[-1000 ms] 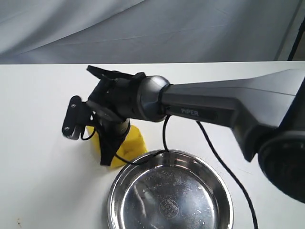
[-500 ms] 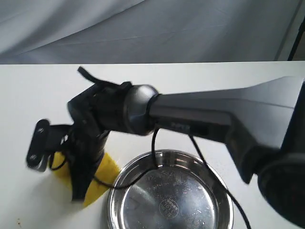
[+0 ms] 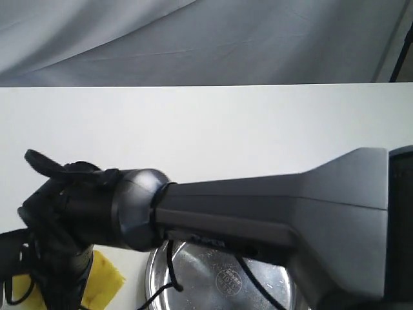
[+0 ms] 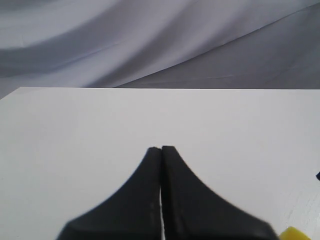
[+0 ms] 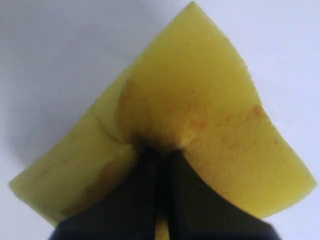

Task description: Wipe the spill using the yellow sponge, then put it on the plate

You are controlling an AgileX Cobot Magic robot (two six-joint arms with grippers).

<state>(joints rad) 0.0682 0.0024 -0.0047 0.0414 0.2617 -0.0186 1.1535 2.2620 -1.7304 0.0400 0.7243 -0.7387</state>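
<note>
The robot's right gripper needs to release the yellow sponge over the round stamp on the steel plate's flat bottom (image 3: 244, 268).
The yellow sponge (image 5: 200, 100) is pinched and folded in my right gripper (image 5: 161, 152), which is shut on it; amber-brown stains mark the foam. In the exterior view the sponge (image 3: 104, 279) peeks out under the right wrist (image 3: 97, 210) at the lower left, pressed to the white table. The right arm reaches across and covers much of the steel plate (image 3: 193, 271), which lies just right of the sponge. My left gripper (image 4: 161, 148) is shut on nothing above bare table, and a sponge corner (image 4: 292, 233) shows at its view's edge. No spill is visible.
The white table (image 3: 206, 129) runs back to a grey cloth backdrop (image 3: 206, 39). The right arm's thick grey link (image 3: 310, 213) spans the lower right of the exterior view, with a black cable (image 3: 169, 274) hanging over the plate.
The right arm has swept the sponge leftward and toward the table's near edge, away from the plate's rim. The arm now hides more of the plate.
</note>
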